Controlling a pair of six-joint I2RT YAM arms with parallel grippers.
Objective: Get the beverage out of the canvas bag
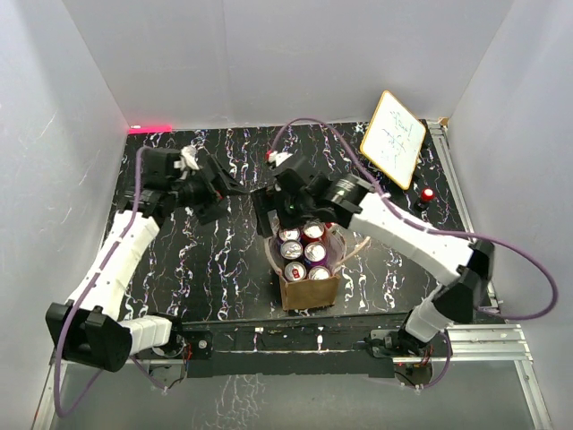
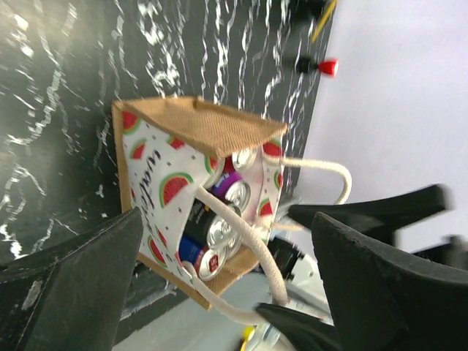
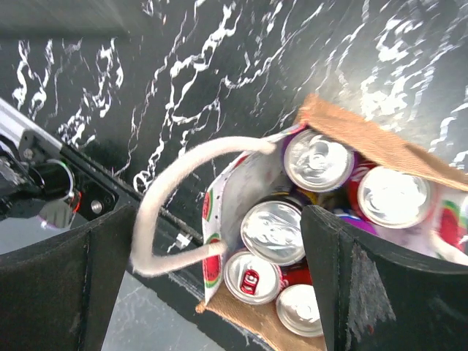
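My right gripper should close on the upper body of the black can point(image 1: 293, 252) point(image 3: 272, 232), between the purple can and the can with the red tab.
The canvas bag point(image 1: 310, 291) stands upright near the table's front middle, tan at the ends with watermelon-print sides. Several beverage cans point(image 1: 294, 251) stand in it with silver tops up. My right gripper point(image 1: 277, 218) is open and empty, hovering just above the bag's far-left edge. In the right wrist view its fingers point(image 3: 387, 285) straddle a can point(image 3: 272, 232) and the bag's wall, above a cream handle point(image 3: 168, 197). My left gripper point(image 1: 242, 190) is open and empty, to the bag's far left. In the left wrist view the bag point(image 2: 157, 179) lies beyond my left gripper point(image 2: 227, 292).
A small whiteboard point(image 1: 394, 139) leans at the back right, with a red-capped object point(image 1: 427, 193) beside it. An aluminium rail point(image 1: 450, 170) runs along the right edge. White walls enclose the black marbled table point(image 1: 179, 260). A pink strip point(image 1: 149, 128) lies at the back left.
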